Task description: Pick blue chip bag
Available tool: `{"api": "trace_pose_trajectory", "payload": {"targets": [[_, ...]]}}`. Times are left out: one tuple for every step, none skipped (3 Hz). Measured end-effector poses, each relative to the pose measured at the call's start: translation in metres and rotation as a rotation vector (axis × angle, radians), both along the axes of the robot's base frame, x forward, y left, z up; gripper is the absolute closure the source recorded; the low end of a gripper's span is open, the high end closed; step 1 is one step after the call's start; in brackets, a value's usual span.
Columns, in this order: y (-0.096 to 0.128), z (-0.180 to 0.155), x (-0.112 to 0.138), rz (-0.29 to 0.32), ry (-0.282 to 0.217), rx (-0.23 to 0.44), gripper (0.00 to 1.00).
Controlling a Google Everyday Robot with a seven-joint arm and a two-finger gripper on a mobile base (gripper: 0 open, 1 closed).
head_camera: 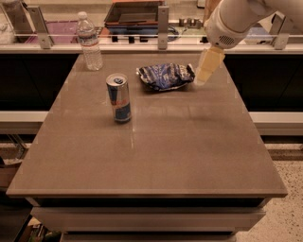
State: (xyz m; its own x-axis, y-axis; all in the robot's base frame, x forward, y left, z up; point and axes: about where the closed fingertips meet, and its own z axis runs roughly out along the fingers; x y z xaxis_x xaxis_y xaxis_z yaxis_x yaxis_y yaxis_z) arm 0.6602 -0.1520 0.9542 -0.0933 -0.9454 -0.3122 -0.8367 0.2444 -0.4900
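The blue chip bag has an end (184,74) that lies farthest from the water bottle. My gripper should close on that end.
The blue chip bag (165,75) lies flat and crumpled on the far middle of the brown table (156,146). It is dark blue foil with white markings. My gripper (206,68) hangs from the white arm at the upper right. It is just right of the bag's right end, close to it and slightly above the table. It appears as one pale yellowish finger shape pointing down.
A blue-and-silver drink can (119,98) stands upright left of the bag, nearer the front. A clear water bottle (89,41) stands at the far left corner. Behind the table runs a counter with a dark tray (135,13) and a glass rail.
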Motion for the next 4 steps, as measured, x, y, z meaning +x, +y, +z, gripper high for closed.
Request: {"api": "trace_pose_trajectory", "payload": {"targets": [[0.018,-0.015,0.016,0.009,-0.002,0.018,0.00],[0.037,-0.044,0.029,0.018,0.020,0.069,0.00],[0.037,-0.045,0.029,0.018,0.020,0.070,0.00],[0.036,-0.052,0.034,0.004,0.035,0.081,0.00]]}}
